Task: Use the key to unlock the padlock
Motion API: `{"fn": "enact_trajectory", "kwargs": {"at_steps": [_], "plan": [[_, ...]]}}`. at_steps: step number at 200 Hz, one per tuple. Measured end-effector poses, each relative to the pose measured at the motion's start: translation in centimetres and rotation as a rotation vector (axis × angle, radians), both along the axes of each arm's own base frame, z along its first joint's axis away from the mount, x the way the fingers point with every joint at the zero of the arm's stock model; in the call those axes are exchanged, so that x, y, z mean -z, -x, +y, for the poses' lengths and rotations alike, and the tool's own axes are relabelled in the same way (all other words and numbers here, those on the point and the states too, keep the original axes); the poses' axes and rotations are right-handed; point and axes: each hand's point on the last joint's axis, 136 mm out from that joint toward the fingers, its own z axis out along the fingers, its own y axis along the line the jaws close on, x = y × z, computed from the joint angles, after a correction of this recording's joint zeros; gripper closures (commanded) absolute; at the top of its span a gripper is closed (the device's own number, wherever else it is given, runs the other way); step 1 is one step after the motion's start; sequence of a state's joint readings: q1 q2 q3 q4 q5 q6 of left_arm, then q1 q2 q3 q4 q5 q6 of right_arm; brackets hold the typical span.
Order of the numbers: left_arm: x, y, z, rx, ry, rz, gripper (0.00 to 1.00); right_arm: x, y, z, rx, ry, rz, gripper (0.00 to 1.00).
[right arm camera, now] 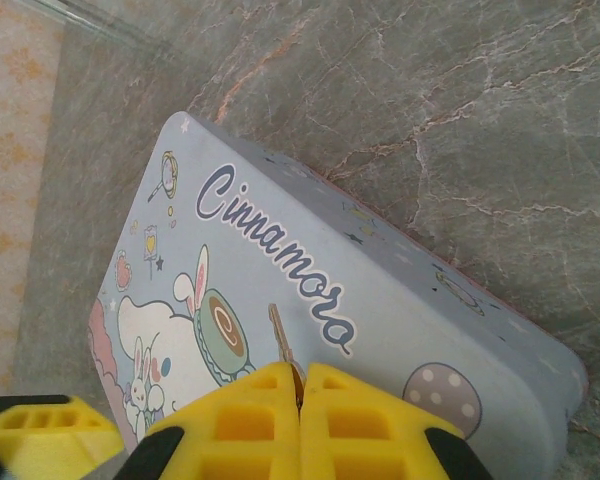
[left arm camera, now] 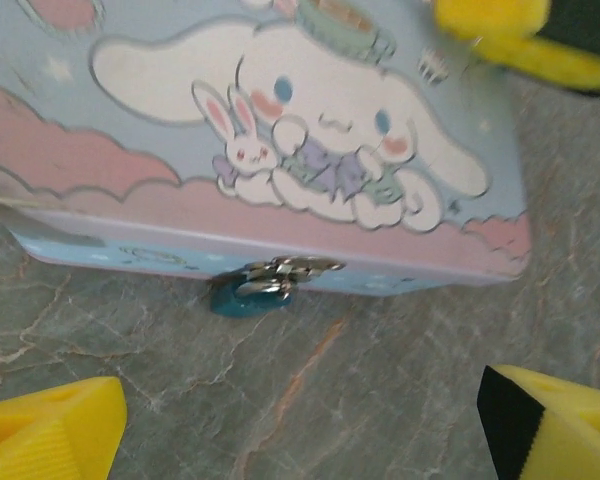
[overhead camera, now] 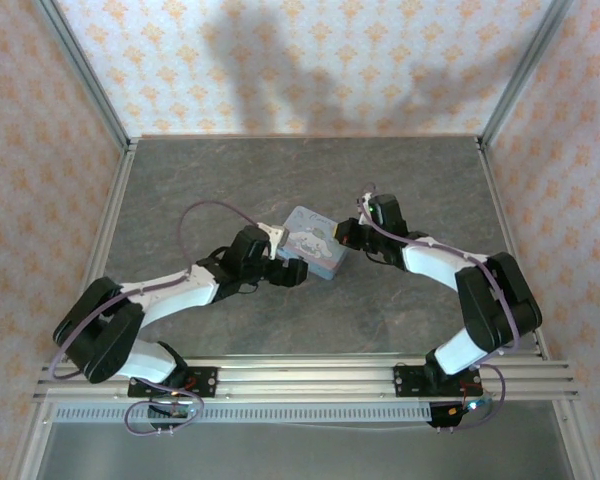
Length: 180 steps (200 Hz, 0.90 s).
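Next, I pinch the padlock's teal body (left arm camera: 248, 300) with my left gripper, as it hangs loose from the tin's clasp, and hold it steady before my right gripper brings the key.
The tiny teal padlock (left arm camera: 242, 299) hangs by its metal shackle from the clasp on the near side wall of the pale blue cartoon tin (left arm camera: 310, 120), resting against the table. My left gripper (left arm camera: 300, 440) is open just in front of the padlock, one yellow finger on each side and not touching it. My right gripper (right arm camera: 300, 385) is shut on the small silvery key (right arm camera: 279, 335), whose blade pokes out over the tin's lid (right arm camera: 280, 250). From above, the left gripper (overhead camera: 290, 272) and right gripper (overhead camera: 346, 236) flank the tin (overhead camera: 313, 243).
The tin lies mid-table on the grey marbled tabletop (overhead camera: 400, 180). Patterned walls and metal frame posts (overhead camera: 85, 75) enclose the table on three sides. The right gripper's yellow fingers (left arm camera: 500, 35) hover over the tin's far corner.
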<state>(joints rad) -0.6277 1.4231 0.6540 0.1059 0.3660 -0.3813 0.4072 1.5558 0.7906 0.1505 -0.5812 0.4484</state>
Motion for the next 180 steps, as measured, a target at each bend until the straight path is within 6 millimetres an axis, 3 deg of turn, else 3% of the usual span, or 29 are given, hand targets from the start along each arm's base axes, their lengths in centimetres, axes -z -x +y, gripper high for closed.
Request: {"fn": "enact_trajectory", "kwargs": {"at_steps": [32, 180], "plan": [[1.9, 0.3, -0.6, 0.052, -0.021, -0.003, 0.11, 0.0, -0.2, 0.1, 0.0, 0.0, -0.001, 1.0], [4.8, -1.3, -2.0, 0.104, -0.042, -0.059, 0.29, 0.0, -0.5, 0.6, -0.008, -0.001, -0.005, 1.0]]}}
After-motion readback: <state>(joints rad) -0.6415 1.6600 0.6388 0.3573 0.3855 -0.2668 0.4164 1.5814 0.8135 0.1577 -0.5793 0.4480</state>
